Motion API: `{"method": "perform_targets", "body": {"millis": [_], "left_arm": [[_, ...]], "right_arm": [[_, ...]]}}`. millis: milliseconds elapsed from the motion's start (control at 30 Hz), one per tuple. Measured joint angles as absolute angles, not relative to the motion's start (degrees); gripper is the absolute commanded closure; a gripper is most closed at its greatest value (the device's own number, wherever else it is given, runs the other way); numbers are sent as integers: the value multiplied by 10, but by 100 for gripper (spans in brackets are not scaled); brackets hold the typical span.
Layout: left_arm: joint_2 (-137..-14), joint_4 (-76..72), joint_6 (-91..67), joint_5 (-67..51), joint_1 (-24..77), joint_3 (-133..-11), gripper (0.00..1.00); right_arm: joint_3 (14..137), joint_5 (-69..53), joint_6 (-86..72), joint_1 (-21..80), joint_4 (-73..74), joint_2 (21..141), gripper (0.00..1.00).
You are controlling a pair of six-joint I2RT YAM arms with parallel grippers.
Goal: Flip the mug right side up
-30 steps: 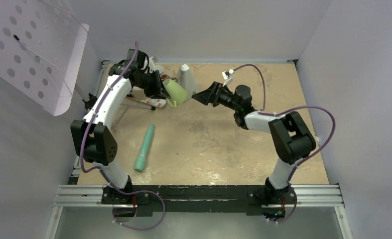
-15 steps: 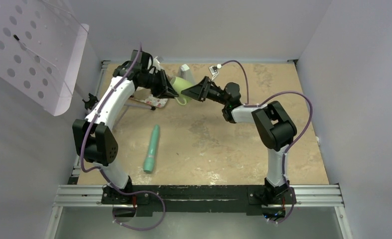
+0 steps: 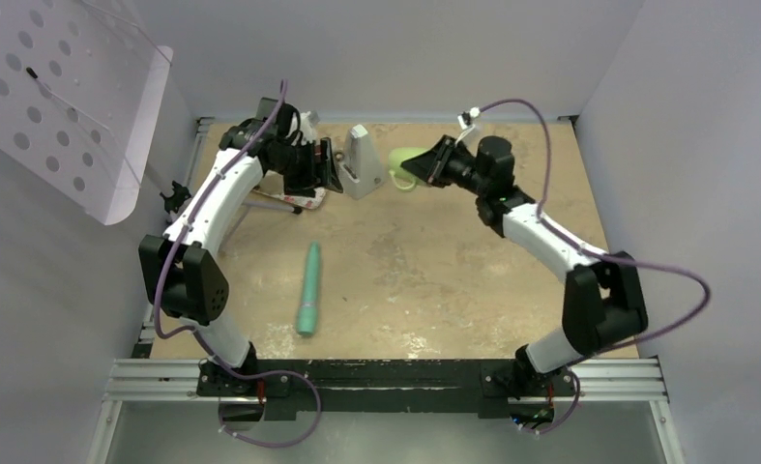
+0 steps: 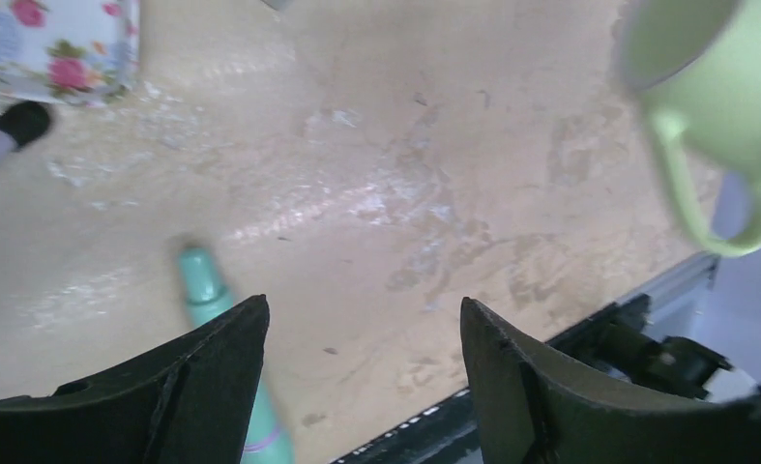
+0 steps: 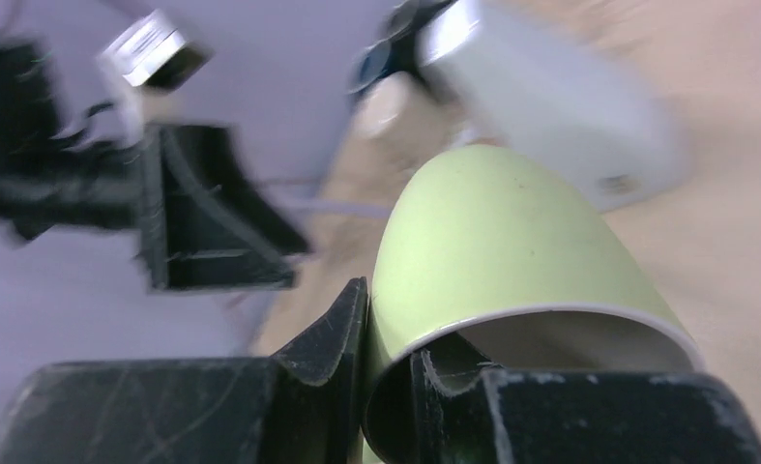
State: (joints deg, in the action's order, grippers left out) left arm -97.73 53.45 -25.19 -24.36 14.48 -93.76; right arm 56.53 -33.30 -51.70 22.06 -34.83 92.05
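Next, I set the light green mug on the bare tan table [image 3: 532, 223] under the white forearm with my right gripper.
The light green mug [image 3: 404, 158] hangs tilted above the table at the back, its mouth turned toward my right gripper [image 3: 419, 167]. That gripper is shut on the mug's rim. In the right wrist view one finger [image 5: 342, 314] presses the outside of the mug [image 5: 512, 242] and the other sits inside the mouth. My left gripper [image 3: 328, 166] stands open and empty a short way to the left of the mug. In the left wrist view the mug [image 4: 734, 77] and its handle show at the upper right, apart from the left gripper [image 4: 362, 307].
A white wedge-shaped object [image 3: 361, 159] stands between the two grippers at the back. A teal cylinder [image 3: 308, 290] lies left of centre on the tan table [image 3: 434, 271]. A floral item [image 3: 297, 198] lies under the left arm. Walls close in at the back, left and right.
The left gripper let go of the mug and opened. The right gripper shut on the rim and carried the mug rightward, away from the left gripper. The teal cylinder shifted slightly right.
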Motion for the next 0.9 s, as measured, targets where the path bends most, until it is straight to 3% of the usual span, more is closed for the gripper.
{"method": "perform_targets", "body": {"millis": [200,433,767,800,900], "left_arm": [[-974,544,-128,-145,144,-951,24],[-975,546,-20,-76,144,-951,21],[-1012,548,72,-34,142,-964,20],[-1020,547,79,-29,142,-965,20],[-1041,547,96,-18,139,-972,20]], "right_arm": [[722,-110,-267,135,98,841,100],[751,40,-139,20,354,910,100],[749,58,-81,-6,421,1018,100],[749,57,-78,-7,419,1018,98],[748,54,-74,-12,412,1018,78]]}}
